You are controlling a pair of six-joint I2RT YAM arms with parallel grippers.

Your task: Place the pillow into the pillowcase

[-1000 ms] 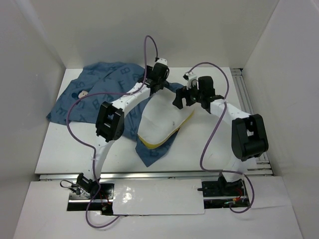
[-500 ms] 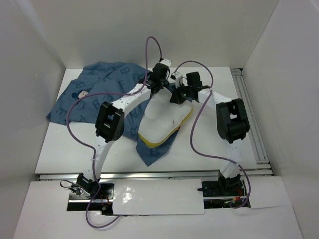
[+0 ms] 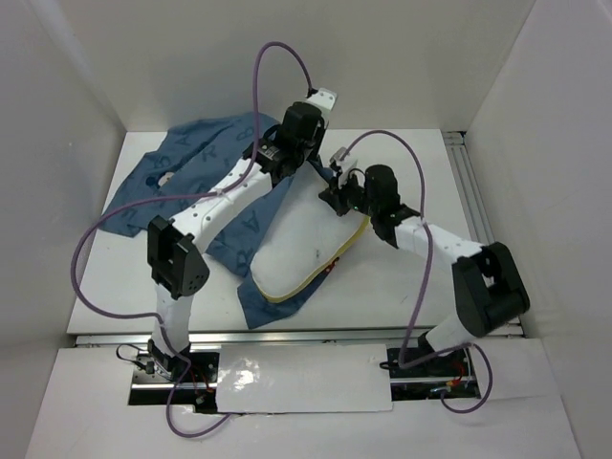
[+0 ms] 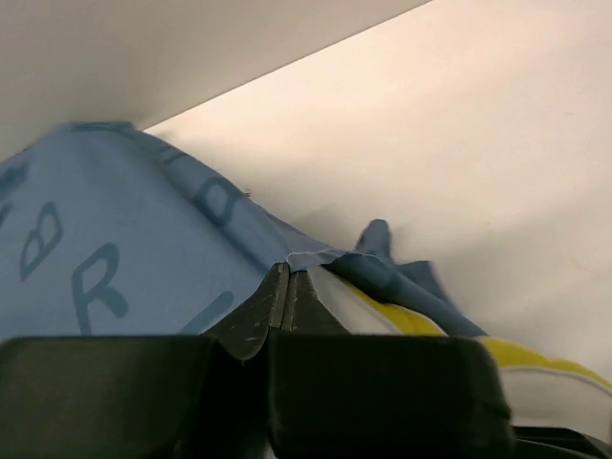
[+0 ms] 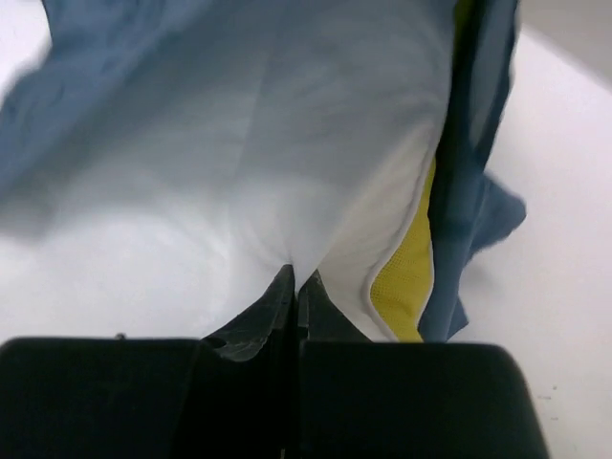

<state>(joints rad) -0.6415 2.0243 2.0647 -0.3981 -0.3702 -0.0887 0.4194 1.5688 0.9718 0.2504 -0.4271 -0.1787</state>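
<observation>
The pillow's near end is clear of the pillowcase's upper layer, so my left gripper will let go of that layer's edge and then grip the same edge again at another spot (image 3: 236, 264).
The blue pillowcase (image 3: 186, 177) with darker blue letters lies spread over the table's left and middle. On its right part rests the cream-white pillow (image 3: 301, 239) with its yellow side band (image 3: 344, 251). My left gripper (image 3: 287, 164) is shut on the pillowcase's edge (image 4: 306, 256) at the pillow's far end. My right gripper (image 3: 337, 191) is shut on a pinch of the pillow's white fabric (image 5: 287, 191) near its far right corner. The yellow band (image 5: 406, 277) and blue cloth (image 5: 469, 191) show beside the right fingers.
White walls close in the table (image 3: 411, 277) on the left, back and right. A metal rail (image 3: 478, 206) runs along the right edge. Purple cables (image 3: 277, 57) loop above both arms. The arm bases sit at the near edge.
Both grippers have shut, the left on the pillowcase edge and the right on the pillow. The pillow has slid toward the near left and the pillowcase has stretched out.
</observation>
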